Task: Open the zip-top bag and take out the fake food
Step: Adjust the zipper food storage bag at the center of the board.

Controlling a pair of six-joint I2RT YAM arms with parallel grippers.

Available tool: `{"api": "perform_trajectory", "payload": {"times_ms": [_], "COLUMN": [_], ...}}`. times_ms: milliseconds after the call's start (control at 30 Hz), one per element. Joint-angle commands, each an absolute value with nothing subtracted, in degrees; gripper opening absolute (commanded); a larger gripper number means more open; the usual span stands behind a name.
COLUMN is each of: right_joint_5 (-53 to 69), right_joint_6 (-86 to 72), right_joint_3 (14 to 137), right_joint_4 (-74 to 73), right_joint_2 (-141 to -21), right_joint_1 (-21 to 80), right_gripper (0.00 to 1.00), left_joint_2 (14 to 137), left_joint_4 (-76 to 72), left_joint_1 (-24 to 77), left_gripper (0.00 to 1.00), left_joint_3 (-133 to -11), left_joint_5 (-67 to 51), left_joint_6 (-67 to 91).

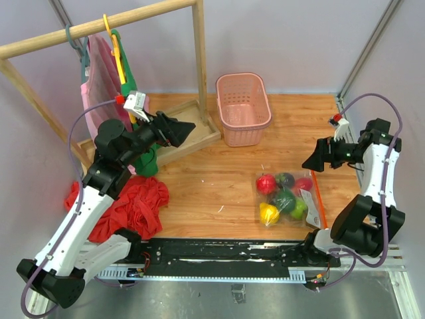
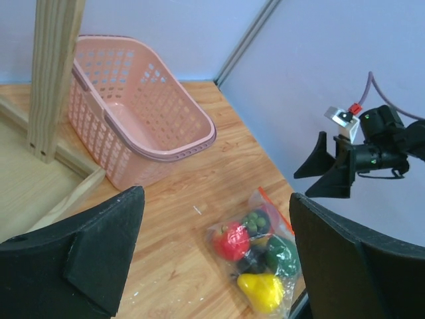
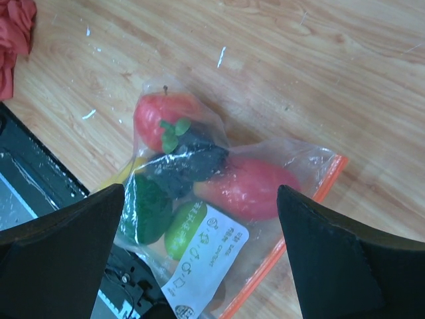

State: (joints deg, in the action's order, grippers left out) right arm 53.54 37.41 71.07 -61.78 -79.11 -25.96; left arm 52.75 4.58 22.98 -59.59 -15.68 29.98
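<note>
I need to next move my right gripper to the middle of the orange zip strip (image 1: 318, 196) (image 3: 275, 252) on the zip-top bag, beside the white label, and close it there.
The zip-top bag (image 1: 290, 197) lies flat on the wooden table at the right front, its orange zip strip (image 1: 320, 199) along the right edge and zipped shut. Inside is the fake food: two red pieces (image 1: 266, 183), a yellow one (image 1: 269, 212), a dark green one (image 1: 285, 199), plus light green and dark purple ones. My right gripper (image 1: 313, 158) hovers open well above the bag (image 3: 219, 219)'s back edge, without touching. My left gripper (image 1: 186, 129) is open and high at the left, far from the bag (image 2: 255, 256), which shows between its fingers (image 2: 216, 199).
A pink basket (image 1: 243, 107) stands behind the bag. A wooden clothes rack (image 1: 99, 26) with hung garments fills the back left. The red cloth heap (image 1: 129, 203) lies at the front left. A black rail (image 1: 219, 252) runs along the near edge, a little in front of the bag.
</note>
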Motion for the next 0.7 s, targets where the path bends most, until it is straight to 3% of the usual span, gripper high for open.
{"api": "perform_trajectory", "payload": {"times_ms": [0, 167, 300, 667], "right_joint_5": [54.62, 51.89, 52.66, 49.20], "right_joint_6": [48.32, 67.19, 71.58, 67.02], "right_joint_3": [71.48, 75.59, 78.37, 68.88], "right_joint_4": [-72.21, -84.49, -91.44, -80.98], "right_joint_2": [-75.82, -77.41, -81.61, -74.77], "right_joint_1": [-28.32, -28.54, -29.25, -29.61], "right_gripper": [0.98, 0.98, 0.99, 0.99], "left_joint_2": [53.23, 52.69, 52.65, 52.57], "left_joint_4": [7.35, 6.60, 6.37, 4.92], "left_joint_1": [22.72, 22.73, 22.68, 24.39], "left_gripper": [0.94, 0.94, 0.94, 0.92], "left_joint_3": [-61.58, -58.83, -57.93, -55.47], "left_joint_5": [-17.91, -18.07, -18.32, -18.37], "left_joint_6": [24.65, 19.78, 17.37, 14.18]}}
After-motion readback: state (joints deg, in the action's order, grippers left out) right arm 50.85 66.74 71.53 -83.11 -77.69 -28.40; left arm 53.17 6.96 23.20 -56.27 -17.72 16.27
